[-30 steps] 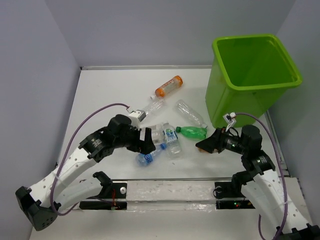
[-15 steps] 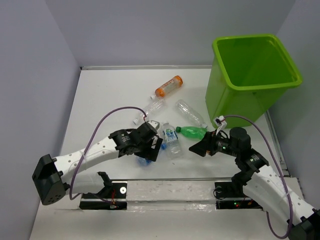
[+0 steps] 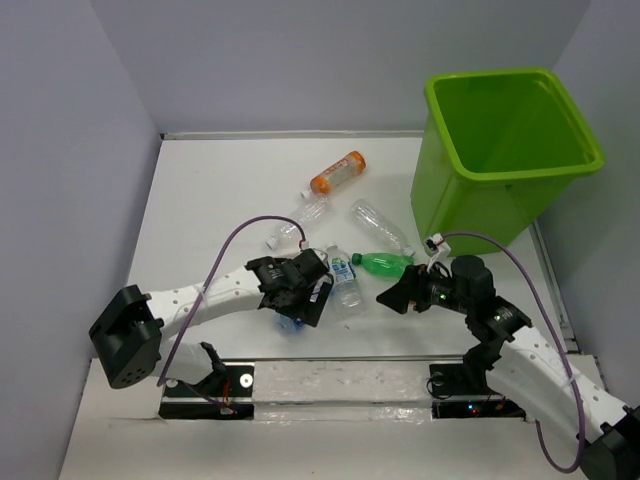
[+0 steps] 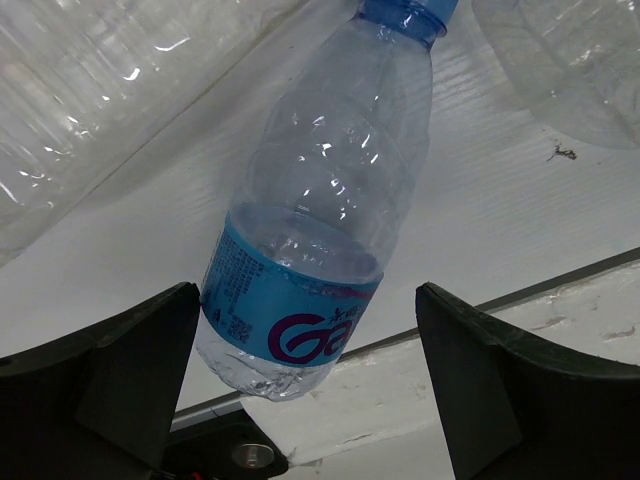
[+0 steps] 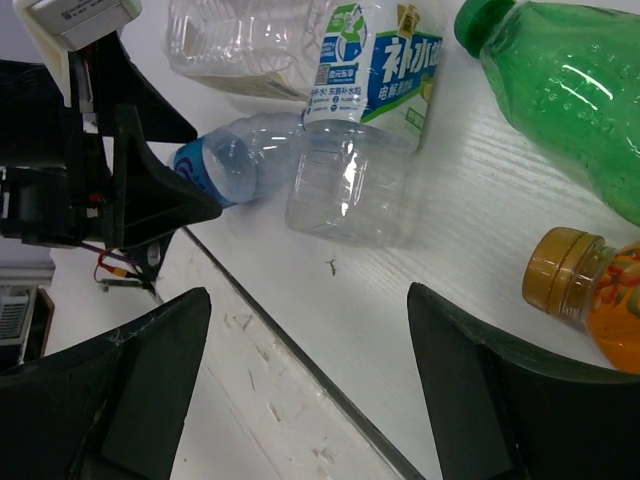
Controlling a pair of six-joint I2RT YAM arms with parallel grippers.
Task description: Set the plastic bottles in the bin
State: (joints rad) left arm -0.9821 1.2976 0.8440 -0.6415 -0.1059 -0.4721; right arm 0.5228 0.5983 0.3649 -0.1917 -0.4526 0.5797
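Note:
The clear bottle has a green-and-white label. Next, my right gripper closes on the base end (image 3: pixel 349 299) (image 5: pixel 350 188) of that bottle, just below the label.
Several plastic bottles lie in the middle of the table. My left gripper (image 3: pixel 303 300) is open and straddles the base of a blue-labelled clear bottle (image 4: pixel 300 250), which lies flat between the fingers (image 4: pixel 130 370) of the gripper (image 4: pixel 310 385). My right gripper (image 3: pixel 387 298) (image 5: pixel 310 390) is open and empty over bare table, just short of a clear bottle with a green-and-white label (image 5: pixel 360 130). A green bottle (image 3: pixel 385 263) and an orange bottle (image 5: pixel 590 290) lie beside it. Another orange bottle (image 3: pixel 337 172) and clear bottles (image 3: pixel 380 225) lie farther back. The lime-green bin (image 3: pixel 505 150) stands at the far right.
A clear crinkled bottle (image 3: pixel 305 210) lies behind the left gripper. A raised rail (image 3: pixel 340 378) runs along the near table edge, close under both grippers. Grey walls close in the left, back and right sides.
My left arm has swung right and down, bringing its open gripper around the blue-labelled bottle. My right gripper has crept left toward the bottle cluster.

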